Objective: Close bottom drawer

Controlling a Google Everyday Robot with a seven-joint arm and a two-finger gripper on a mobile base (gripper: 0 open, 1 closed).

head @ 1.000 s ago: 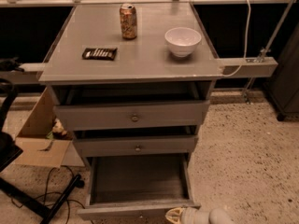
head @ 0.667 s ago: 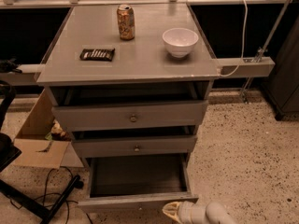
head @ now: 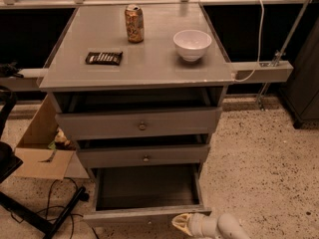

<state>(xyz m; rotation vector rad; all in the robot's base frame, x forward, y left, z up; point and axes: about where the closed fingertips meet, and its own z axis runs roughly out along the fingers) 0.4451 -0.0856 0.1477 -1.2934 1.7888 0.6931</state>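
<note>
I need to let go of the bottom drawer with my gripper when its front is pushed back close below the middle drawer (head: 147, 192).
The bottom drawer (head: 147, 188) of the grey cabinet is pulled far out, its bare grey-plank inside showing. Its narrow front (head: 144, 215) runs along the lower edge of the view, with a small knob in the middle. My gripper (head: 180, 222) is at the bottom right, its pale tip right at the right end of the drawer front, with the white arm (head: 224, 228) behind it. The middle drawer (head: 144, 156) and the top drawer (head: 139, 124) stand slightly out, each with a small knob.
On the cabinet top (head: 149, 63) stand a soda can (head: 134, 23), a white bowl (head: 192, 44) and a dark snack bar (head: 103, 58). A cardboard box (head: 40, 143) and black cables (head: 55, 203) lie at the left. Speckled floor (head: 264, 168) spreads to the right.
The camera has not moved. My gripper has moved only a little and is still at the right end of the bottom drawer's front.
</note>
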